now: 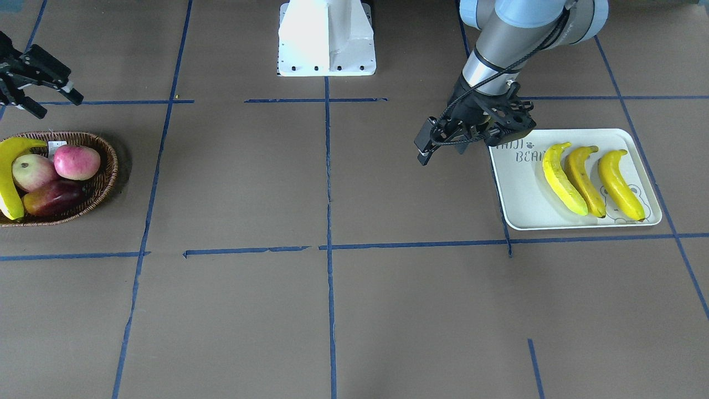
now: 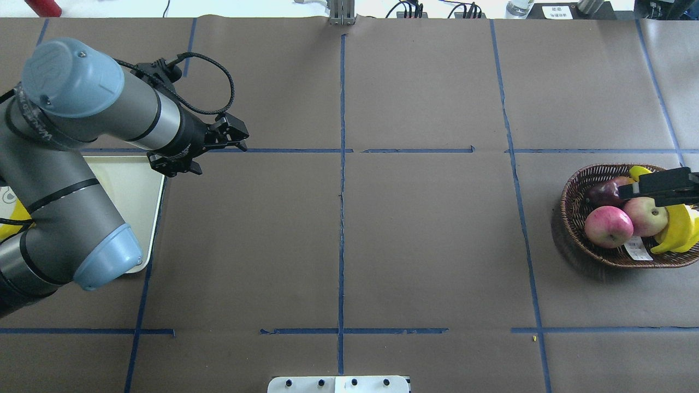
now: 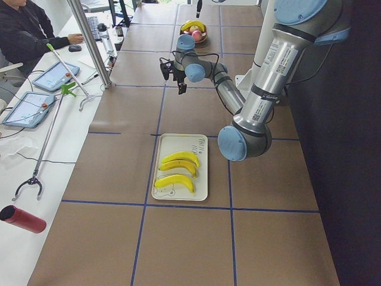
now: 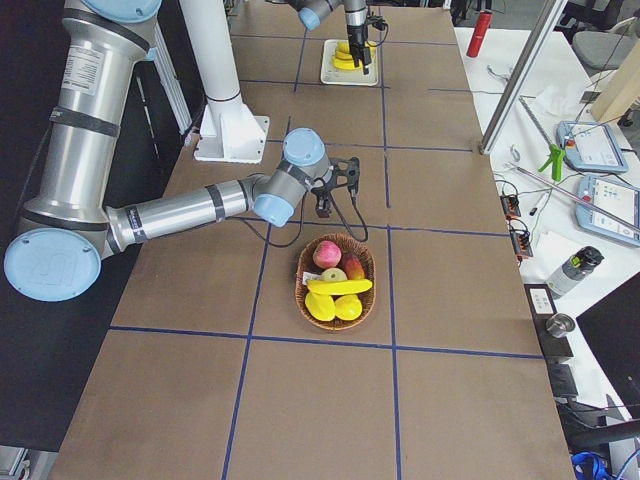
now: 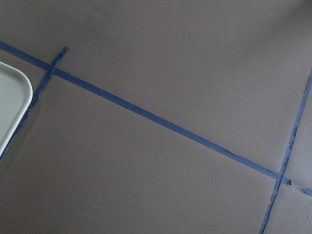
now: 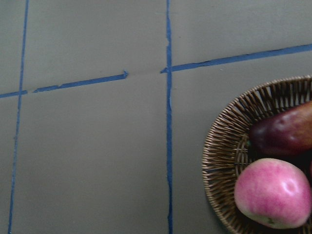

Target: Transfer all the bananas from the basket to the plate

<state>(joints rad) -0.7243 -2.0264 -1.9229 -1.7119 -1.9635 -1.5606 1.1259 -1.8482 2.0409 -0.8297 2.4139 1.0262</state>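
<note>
The robot's right gripper should next go to the robot-side bend (image 1: 14, 147) of the banana in the wicker basket and close there.
Three yellow bananas (image 1: 584, 180) lie side by side on the white plate (image 1: 515, 194), one of them duller. A fourth banana (image 1: 8, 177) lies in the brown wicker basket (image 1: 108, 166) at the view's left edge. My left gripper (image 1: 440, 147) is open and empty, hovering just off the plate's corner toward the table's middle; it also shows in the overhead view (image 2: 210, 153). My right gripper (image 1: 55, 102) is open and empty, above the basket's side toward the table's middle. The right wrist view shows part of the basket, with an apple and the mango in it.
A red-pink apple, a pale yellow-green apple (image 1: 77, 162) and a dark red mango (image 1: 52, 198) lie in the basket beside the banana. The robot's white base (image 1: 327, 39) stands at the table's back edge. Blue tape lines cross the brown table.
</note>
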